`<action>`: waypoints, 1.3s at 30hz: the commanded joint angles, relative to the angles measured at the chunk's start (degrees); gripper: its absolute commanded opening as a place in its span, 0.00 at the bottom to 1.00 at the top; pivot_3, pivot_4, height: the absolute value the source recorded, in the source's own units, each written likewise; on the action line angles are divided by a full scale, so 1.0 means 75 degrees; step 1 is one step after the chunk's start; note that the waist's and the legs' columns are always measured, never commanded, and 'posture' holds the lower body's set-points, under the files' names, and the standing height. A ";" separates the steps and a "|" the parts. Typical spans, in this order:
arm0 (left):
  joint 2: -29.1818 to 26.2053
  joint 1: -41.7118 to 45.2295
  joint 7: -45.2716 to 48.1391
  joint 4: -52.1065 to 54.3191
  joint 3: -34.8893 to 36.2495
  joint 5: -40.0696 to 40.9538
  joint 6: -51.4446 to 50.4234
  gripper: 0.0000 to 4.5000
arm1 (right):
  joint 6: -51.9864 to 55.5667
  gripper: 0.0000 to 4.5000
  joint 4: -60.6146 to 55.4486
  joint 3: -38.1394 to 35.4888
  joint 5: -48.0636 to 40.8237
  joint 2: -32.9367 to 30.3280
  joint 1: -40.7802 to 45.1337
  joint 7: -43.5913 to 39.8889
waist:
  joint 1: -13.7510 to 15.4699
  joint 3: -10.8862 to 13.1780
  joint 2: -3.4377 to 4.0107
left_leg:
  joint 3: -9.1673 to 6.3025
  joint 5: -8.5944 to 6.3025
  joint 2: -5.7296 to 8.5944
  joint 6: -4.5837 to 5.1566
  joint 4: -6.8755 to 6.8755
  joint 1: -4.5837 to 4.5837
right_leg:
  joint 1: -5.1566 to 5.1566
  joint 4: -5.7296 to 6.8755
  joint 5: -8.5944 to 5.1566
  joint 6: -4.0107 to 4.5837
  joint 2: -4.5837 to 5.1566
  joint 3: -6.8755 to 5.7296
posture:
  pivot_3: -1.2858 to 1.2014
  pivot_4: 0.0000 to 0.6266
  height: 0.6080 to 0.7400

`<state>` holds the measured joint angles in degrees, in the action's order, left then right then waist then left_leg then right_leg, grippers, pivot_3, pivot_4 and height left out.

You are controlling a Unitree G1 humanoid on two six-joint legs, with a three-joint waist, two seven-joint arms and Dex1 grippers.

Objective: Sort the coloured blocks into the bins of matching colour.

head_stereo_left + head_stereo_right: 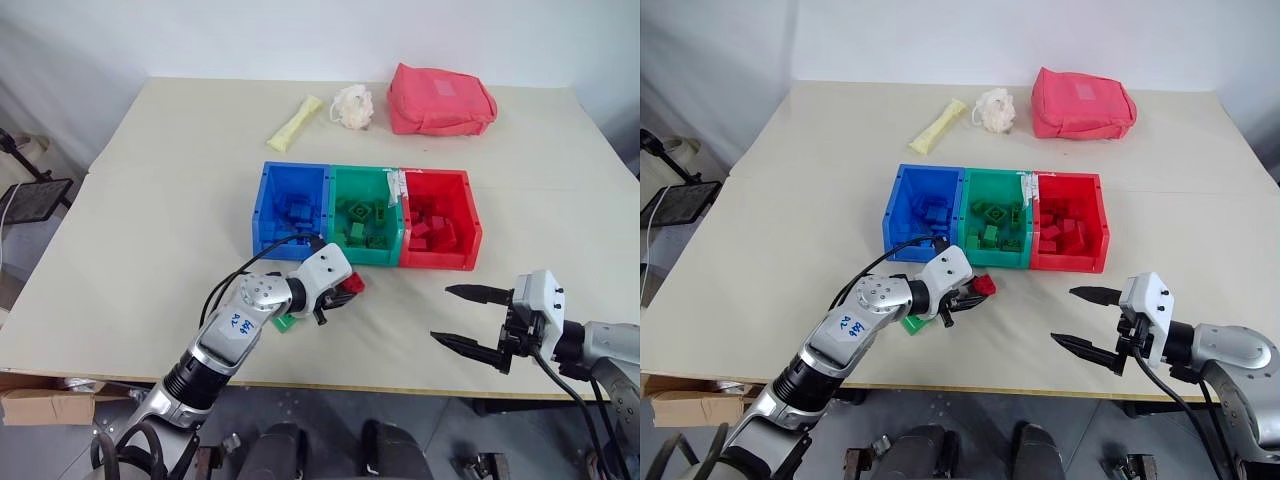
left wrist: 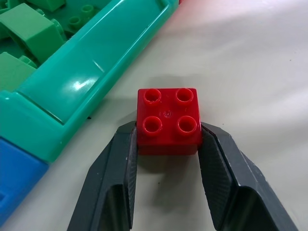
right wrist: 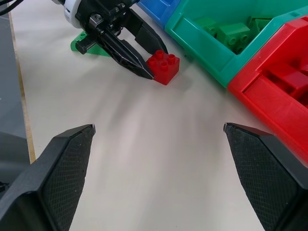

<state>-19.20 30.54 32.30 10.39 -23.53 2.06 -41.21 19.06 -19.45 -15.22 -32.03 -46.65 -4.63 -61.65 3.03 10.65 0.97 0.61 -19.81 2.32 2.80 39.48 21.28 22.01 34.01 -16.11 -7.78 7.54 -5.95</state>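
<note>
I will let go of the red block with my left gripper among the other red blocks inside the red bin [image 1: 427,222].
A red block [image 2: 167,120] with four studs sits on the table just in front of the green bin [image 1: 365,257]. My left gripper [image 1: 345,290] is shut on it, one finger pressed to each side. The blue bin [image 1: 270,245], the green bin and the red bin [image 1: 440,258] stand joined in a row, each holding several blocks of its own colour. A green block [image 1: 285,322] lies on the table under my left wrist. My right gripper [image 1: 440,313] hovers open and empty near the front right of the table, pointing toward the red block [image 3: 164,65].
At the back of the table lie a pale yellow stick [image 1: 294,122], a white fluffy ball [image 1: 352,105] and a red fabric pouch [image 1: 440,100]. The table's front edge [image 1: 400,390] runs just below both grippers.
</note>
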 commanded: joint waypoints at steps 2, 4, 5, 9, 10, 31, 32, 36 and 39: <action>0.0022 -0.0013 0.0081 0.0249 0.0106 0.0010 0.0245 0.32 | 0.0017 1.00 -0.0126 -0.0291 -0.0102 -0.0145 0.0056 0.0015 | 0.0000 0.0000 0.0000 | 0.0000 0.0000 0.0000 0.0000 0.0001 0.0000 | 0.0000 0.0000 0.0000 0.0000 0.0000 0.0000 | 0.52 0.24 1.00; 0.0040 -0.0037 0.0137 0.0360 0.0199 0.0102 0.0412 0.32 | 0.0021 1.00 -0.0128 -0.0349 -0.0131 -0.0148 0.0035 0.0013 | 0.0000 0.0000 0.0000 | -0.0001 0.0000 0.0000 0.0000 0.0001 0.0000 | 0.0000 0.0000 0.0000 0.0000 0.0000 0.0001 | 0.52 0.24 1.00; 0.0063 -0.0033 0.0169 0.0425 0.0247 0.0160 0.0498 0.32 | 0.0024 1.00 -0.0124 -0.0389 -0.0146 -0.0147 0.0010 0.0011 | 0.0000 0.0000 0.0000 | -0.0001 0.0000 0.0000 0.0000 0.0001 0.0000 | 0.0000 0.0000 0.0000 0.0000 0.0000 0.0001 | 0.52 0.24 1.00; 0.0425 0.0273 0.0391 0.0588 0.0615 0.0670 0.0732 0.32 | 0.0022 1.00 -0.0052 -0.0700 -0.0197 -0.0099 -0.0101 0.0062 | 0.0010 0.0000 0.0000 | -0.0006 0.0000 0.0000 0.0000 0.0005 0.0001 | -0.0004 0.0000 0.0000 0.0000 0.0003 0.0002 | 0.52 0.24 1.00; 0.0546 0.0385 0.0338 0.0534 0.0682 0.0687 0.0814 0.32 | 0.0045 1.00 -0.0005 -0.0789 -0.0151 -0.0101 -0.0114 0.0152 | 0.0017 0.0000 0.0000 | -0.0008 0.0000 0.0000 0.0000 0.0007 0.0002 | -0.0006 -0.0001 0.0000 0.0000 0.0003 0.0001 | 0.52 0.24 1.00; 0.3394 0.4255 -0.0076 -0.6537 0.1465 0.0381 0.5763 0.55 | -0.0127 1.00 -0.0436 -0.1981 0.0125 0.0677 -0.0175 0.2326 | 0.0156 0.0005 -0.0007 | 0.0012 -0.0003 0.0011 0.0017 0.0029 0.0005 | -0.0025 -0.0020 0.0006 -0.0012 -0.0001 -0.0036 | 0.52 0.24 1.00; 0.3488 0.4448 -0.0066 -0.6998 0.1527 0.0361 0.6031 0.62 | -0.0130 1.00 -0.0531 -0.2001 0.0112 0.0741 -0.0258 0.2392 | 0.0162 0.0005 -0.0008 | 0.0011 -0.0003 0.0011 0.0018 0.0029 0.0005 | -0.0025 -0.0020 0.0006 -0.0013 -0.0002 -0.0038 | 0.52 0.24 1.00; 0.3817 0.4922 0.0204 -0.7996 0.1780 0.0475 0.6589 0.91 | -0.0160 1.00 -0.0790 -0.2032 0.0104 0.0896 -0.0505 0.2609 | 0.0153 0.0005 -0.0009 | 0.0021 -0.0003 0.0009 0.0019 0.0025 0.0004 | -0.0019 -0.0019 0.0007 -0.0014 -0.0002 -0.0036 | 0.52 0.24 1.00; 0.3854 0.5036 0.0374 -0.8284 0.1853 0.0448 0.6837 1.00 | -0.0185 1.00 -0.0913 -0.1982 0.0088 0.0946 -0.0643 0.2678 | 0.0144 0.0006 -0.0009 | 0.0024 -0.0003 0.0007 0.0019 0.0024 0.0006 | -0.0011 -0.0015 0.0007 -0.0014 -0.0004 -0.0035 | 0.52 0.24 1.00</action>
<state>7.21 65.76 34.27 -52.12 -10.36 5.03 7.98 18.85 -23.86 -28.34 -31.37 -39.80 -9.38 -42.15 4.12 10.69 0.90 0.81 -19.84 2.37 2.94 39.65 21.33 21.95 33.92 -16.06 -7.89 7.51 -6.20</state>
